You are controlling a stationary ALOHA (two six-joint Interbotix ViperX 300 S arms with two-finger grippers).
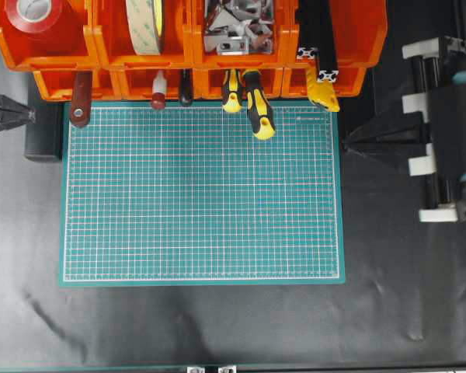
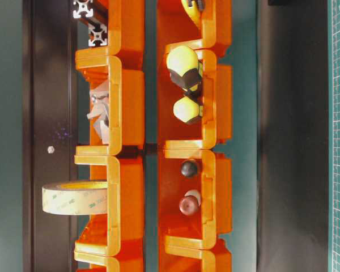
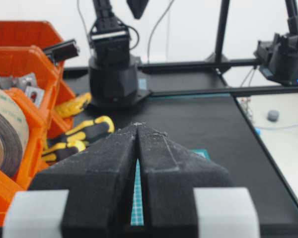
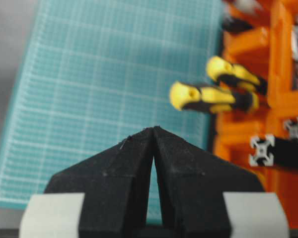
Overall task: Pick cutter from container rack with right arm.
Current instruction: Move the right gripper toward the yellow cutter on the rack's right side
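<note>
The near end of the yellow cutter (image 1: pixel 328 102) pokes out of the orange container rack toward the green mat. Next, my right gripper closes there.
The orange container rack (image 1: pixel 101 47) runs along the far edge of the table. The yellow cutter (image 1: pixel 322 94) pokes out of its lower right bin, under the ends of two black aluminium bars; it also shows in the left wrist view (image 3: pixel 75 105). My right gripper (image 1: pixel 345 141) is shut and empty. It points left at the mat's right edge, a short way in front of the cutter and apart from it. The right wrist view shows its closed tips (image 4: pixel 154 129) over the mat, and a bit of the yellow cutter shows there, beside the right finger under the bars. My left gripper (image 1: pixel 29 116) is shut and empty at the far left.
Two yellow-and-black screwdrivers (image 1: pixel 257 109) stick out of the bin left of the cutter. Red and black handles (image 1: pixel 158 99) sit further left. The upper bins hold tape rolls (image 1: pixel 144 23) and metal parts (image 1: pixel 234 31). A green gridded mat (image 1: pixel 202 194) lies before the rack.
</note>
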